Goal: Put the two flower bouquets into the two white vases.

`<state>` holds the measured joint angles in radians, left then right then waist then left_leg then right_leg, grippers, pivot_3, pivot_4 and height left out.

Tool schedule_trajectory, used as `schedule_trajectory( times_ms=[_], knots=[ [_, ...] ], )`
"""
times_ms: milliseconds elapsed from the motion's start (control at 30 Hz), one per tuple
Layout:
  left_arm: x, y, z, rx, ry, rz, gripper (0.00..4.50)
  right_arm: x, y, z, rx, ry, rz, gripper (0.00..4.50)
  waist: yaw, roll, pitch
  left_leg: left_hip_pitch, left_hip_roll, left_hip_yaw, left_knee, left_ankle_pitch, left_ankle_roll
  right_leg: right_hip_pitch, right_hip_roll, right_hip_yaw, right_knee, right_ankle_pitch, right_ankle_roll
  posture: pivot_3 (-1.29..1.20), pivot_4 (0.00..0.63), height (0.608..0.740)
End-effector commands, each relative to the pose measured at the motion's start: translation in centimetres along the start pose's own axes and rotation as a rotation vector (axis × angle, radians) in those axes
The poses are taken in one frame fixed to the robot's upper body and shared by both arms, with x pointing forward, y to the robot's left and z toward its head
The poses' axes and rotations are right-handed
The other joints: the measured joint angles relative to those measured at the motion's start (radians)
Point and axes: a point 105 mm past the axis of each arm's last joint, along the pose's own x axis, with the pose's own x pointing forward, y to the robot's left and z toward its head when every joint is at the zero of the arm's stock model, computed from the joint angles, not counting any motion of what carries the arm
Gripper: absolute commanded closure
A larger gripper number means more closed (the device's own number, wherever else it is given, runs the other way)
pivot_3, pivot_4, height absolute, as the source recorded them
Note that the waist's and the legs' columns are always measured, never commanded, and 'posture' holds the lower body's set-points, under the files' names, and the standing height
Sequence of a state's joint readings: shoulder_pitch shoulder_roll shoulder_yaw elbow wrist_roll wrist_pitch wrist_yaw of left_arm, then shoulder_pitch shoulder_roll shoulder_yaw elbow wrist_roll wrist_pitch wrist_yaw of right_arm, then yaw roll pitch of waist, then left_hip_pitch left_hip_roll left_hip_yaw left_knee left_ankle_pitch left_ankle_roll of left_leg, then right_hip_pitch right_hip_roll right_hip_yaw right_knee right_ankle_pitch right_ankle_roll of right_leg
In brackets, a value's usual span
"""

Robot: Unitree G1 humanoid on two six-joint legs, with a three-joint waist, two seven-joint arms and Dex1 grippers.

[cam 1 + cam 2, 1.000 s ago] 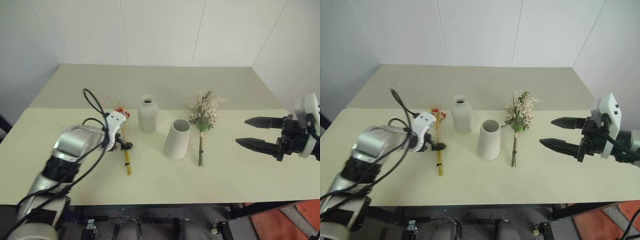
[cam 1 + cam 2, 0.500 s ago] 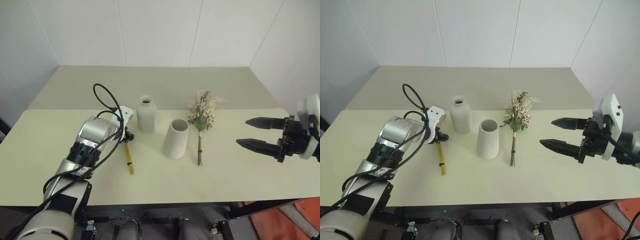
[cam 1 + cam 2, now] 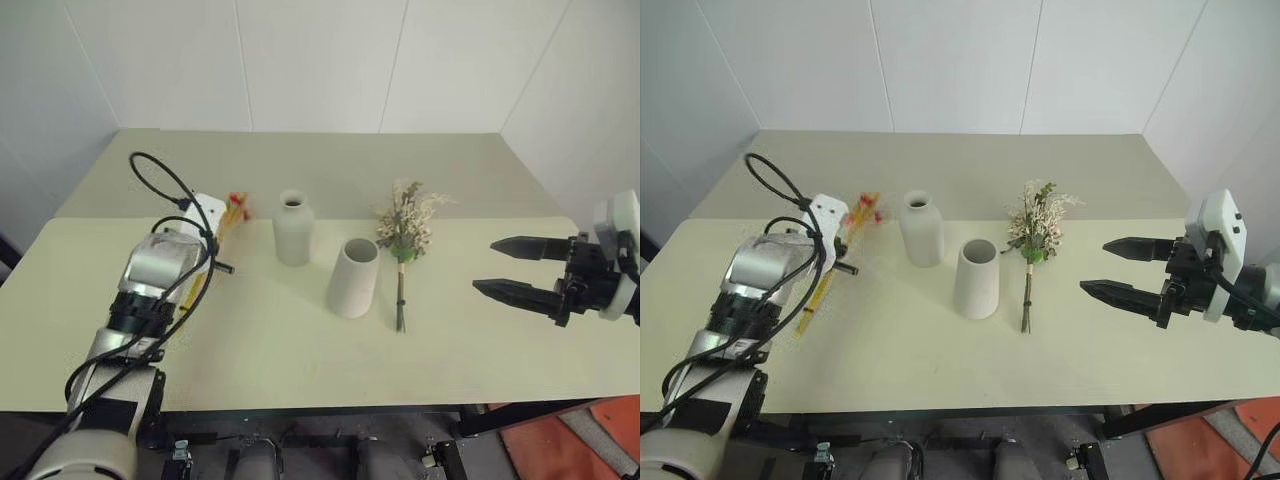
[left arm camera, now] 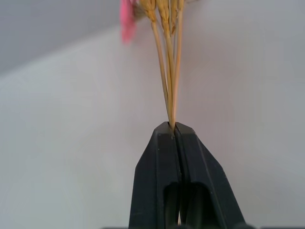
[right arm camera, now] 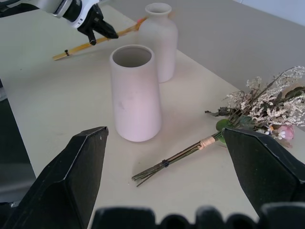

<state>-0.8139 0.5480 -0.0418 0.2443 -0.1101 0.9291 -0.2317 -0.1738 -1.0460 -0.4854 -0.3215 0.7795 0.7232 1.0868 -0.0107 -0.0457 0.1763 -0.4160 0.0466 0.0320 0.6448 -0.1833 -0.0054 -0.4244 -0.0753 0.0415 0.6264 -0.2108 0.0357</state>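
Next, I release the slim bouquet from my left gripper in the opening of the bottle-shaped white vase (image 3: 293,201).
My left gripper (image 3: 224,267) is shut on the yellow stalks of the slim bouquet (image 3: 823,285), at the table's left. Its red blossoms (image 3: 237,201) point toward the back, left of the bottle-shaped white vase (image 3: 294,231). The left wrist view shows the stalks (image 4: 169,71) pinched between the closed fingertips (image 4: 162,143). The wide-mouthed white vase (image 3: 353,281) stands upright in front and to the right of the bottle vase. The fuller bouquet (image 3: 404,228) lies flat to its right, stems toward me. My right gripper (image 3: 483,265) hovers open to the right of it, holding nothing.
The pale table (image 3: 300,370) has free room along its front and behind the vases. White walls (image 3: 320,60) close off the back. A black cable (image 3: 160,180) loops above my left wrist.
My left gripper has shut on the slim bouquet's stalks and carried it left and upward, away from the bottle vase. The right gripper has kept still.
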Motion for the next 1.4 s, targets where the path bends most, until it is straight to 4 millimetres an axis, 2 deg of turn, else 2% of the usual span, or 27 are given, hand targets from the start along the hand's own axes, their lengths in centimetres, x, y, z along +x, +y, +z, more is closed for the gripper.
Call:
schedule_trajectory(
  times_ms=[33, 167, 367, 433, 533, 667, 900, 1100, 1400],
  knots=[
    [-2.7, 1.5, 7.1, -0.007, -0.413, 0.041, 4.49, -0.4, 0.0, 0.8, -0.037, -0.032, -0.011, 0.00, 0.002, 0.000, 0.000, 0.000, 0.000, 0.000, 0.000, 0.000, 0.000, 0.000, 0.000, 0.000, 0.000, 0.001, -0.001, 0.00, 0.150, 0.740],
    [-5.5, 1.2, 12.2, -0.134, -0.689, -0.085, 4.49, -0.1, 0.1, 0.7, -0.033, -0.037, -0.007, 0.00, 0.013, 0.000, 0.000, 0.000, -0.001, 0.000, 0.000, 0.000, 0.000, 0.001, -0.001, 0.000, -0.001, 0.001, 0.000, 0.00, 0.150, 0.740],
    [-9.4, 0.0, 18.0, -0.202, -1.001, -0.293, 4.49, 0.1, 0.3, 0.8, -0.033, -0.049, -0.006, 0.00, 0.018, 0.000, 0.000, 0.000, -0.001, 0.000, 0.001, 0.000, 0.000, 0.001, -0.001, 0.000, -0.001, 0.001, 0.001, 0.00, 0.150, 0.740],
    [-10.3, -0.2, 19.8, -0.238, -1.086, -0.324, 4.49, 0.2, 0.4, 0.8, -0.034, -0.053, -0.007, 0.00, 0.020, 0.000, 0.000, 0.000, -0.001, 0.000, 0.001, 0.000, 0.000, 0.001, -0.001, 0.000, -0.001, 0.000, 0.002, 0.00, 0.150, 0.740],
    [-10.6, -0.7, 21.1, -0.263, -1.139, -0.361, 4.49, 0.2, 0.5, 0.8, -0.034, -0.056, -0.008, 0.00, 0.018, 0.000, 0.000, 0.000, -0.002, 0.000, 0.001, 0.000, 0.000, 0.001, -0.001, 0.000, -0.001, -0.001, 0.005, 0.00, 0.150, 0.740],
    [-9.9, -3.0, 21.7, -0.274, -1.160, -0.464, 4.49, 0.3, 0.8, 0.9, -0.034, -0.062, -0.014, 0.00, 0.017, 0.000, 0.000, 0.000, -0.002, 0.000, 0.001, 0.000, 0.000, 0.002, -0.001, 0.000, -0.001, -0.001, 0.006, 0.00, 0.150, 0.740],
    [-8.1, -5.5, 21.6, -0.332, -1.147, -0.535, 4.49, 0.2, 1.1, 1.1, -0.037, -0.066, -0.029, 0.00, 0.017, 0.000, 0.000, -0.001, -0.002, 0.000, 0.001, 0.000, 0.000, 0.001, 0.000, 0.000, -0.001, -0.001, 0.006, 0.00, 0.150, 0.740],
    [-6.9, -6.9, 21.1, -0.309, -1.118, -0.548, 4.49, 0.1, 1.2, 1.3, -0.037, -0.068, -0.036, 0.00, 0.014, 0.000, 0.000, 0.000, -0.002, 0.000, 0.001, 0.000, 0.000, 0.001, 0.000, 0.000, -0.001, -0.001, 0.006, 0.00, 0.150, 0.740],
    [-5.7, -8.0, 18.9, -0.233, -1.056, -0.560, 4.49, 0.2, 1.2, 1.4, -0.037, -0.071, -0.045, 0.00, 0.012, 0.000, 0.000, 0.000, -0.002, 0.000, 0.001, 0.000, 0.000, 0.002, 0.000, 0.000, -0.001, -0.001, 0.006, 0.00, 0.150, 0.740]
  ],
)
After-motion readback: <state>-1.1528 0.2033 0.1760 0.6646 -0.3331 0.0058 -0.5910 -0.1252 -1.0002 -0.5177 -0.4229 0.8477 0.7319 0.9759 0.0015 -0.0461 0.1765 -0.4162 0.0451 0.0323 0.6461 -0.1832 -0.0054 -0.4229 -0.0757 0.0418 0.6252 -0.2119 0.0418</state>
